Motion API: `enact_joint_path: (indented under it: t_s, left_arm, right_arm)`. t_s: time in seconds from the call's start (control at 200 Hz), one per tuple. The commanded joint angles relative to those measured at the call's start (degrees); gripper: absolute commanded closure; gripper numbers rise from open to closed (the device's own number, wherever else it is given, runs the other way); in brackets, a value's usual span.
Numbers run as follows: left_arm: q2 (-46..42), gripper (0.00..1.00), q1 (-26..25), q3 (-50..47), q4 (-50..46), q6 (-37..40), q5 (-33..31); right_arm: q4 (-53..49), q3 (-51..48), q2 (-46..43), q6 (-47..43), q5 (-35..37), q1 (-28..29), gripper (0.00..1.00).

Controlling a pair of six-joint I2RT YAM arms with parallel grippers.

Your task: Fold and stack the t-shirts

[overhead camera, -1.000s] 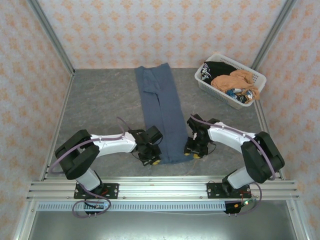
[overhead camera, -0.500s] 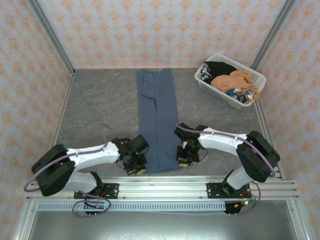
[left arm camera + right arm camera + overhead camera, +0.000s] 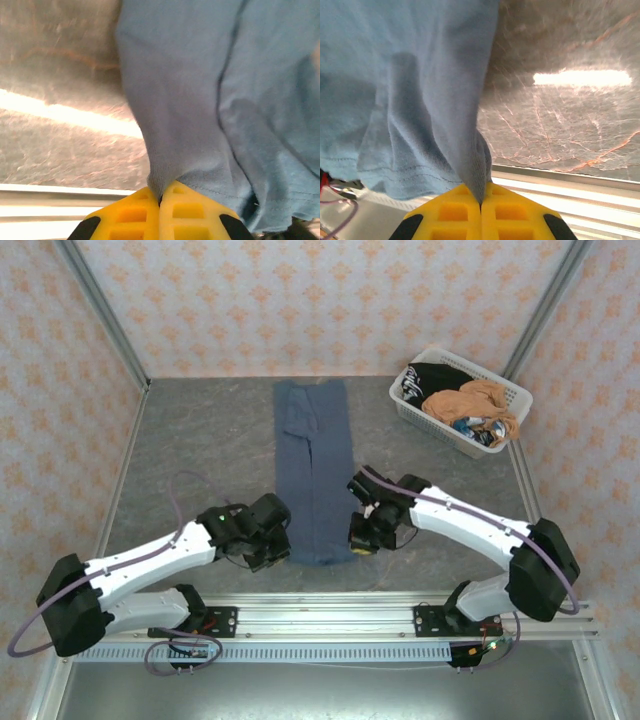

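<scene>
My right gripper should release the hem corner on the slate-blue t-shirt's basket-side edge (image 3: pixel 347 445), just past its middle.
A slate-blue t-shirt (image 3: pixel 315 465), folded into a long narrow strip, lies down the middle of the table. My left gripper (image 3: pixel 281 552) is shut on its near left corner, and the yellow fingertips (image 3: pixel 150 210) pinch the blue cloth (image 3: pixel 200 100). At the near right corner my right gripper (image 3: pixel 357 540) is shut too, the cloth (image 3: pixel 420 90) caught between yellow fingertips (image 3: pixel 495 212). The near hem hangs lifted between the two grippers. A black t-shirt (image 3: pixel 432 376) and an orange-tan t-shirt (image 3: pixel 470 400) lie bunched in the basket.
The white lattice basket (image 3: pixel 425 424) stands at the back right of the grey marbled table (image 3: pixel 200 450). An aluminium rail (image 3: pixel 330 615) runs along the near edge. Patterned walls close in the left, back and right sides.
Both grippers drew the near end of the blue t-shirt toward the rail, then lifted it and carried it a little back. The right gripper closed on its corner.
</scene>
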Motion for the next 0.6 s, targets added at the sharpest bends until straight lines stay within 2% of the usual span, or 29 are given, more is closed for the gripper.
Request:
enact_joint_path:
  t_s: [0.0, 0.285, 0.595]
  left_arm:
    - [-0.5, 1.0, 3.2, 4.5, -3.7, 1.8, -6.5]
    - [9.4, 1.0, 13.7, 16.5, -1.9, 10.9, -5.7]
    - [22.1, 1.0, 22.5, 25.1, 3.0, 15.7, -3.8]
  right_arm:
    - [-5.4, 5.3, -0.2, 1.3, 6.3, -2.3, 1.0]
    - [-5.2, 19.9, 10.8, -3.9, 9.2, -9.6, 1.0]
    - [-6.1, 38.4, 28.0, -9.5, 8.6, -15.1, 1.0]
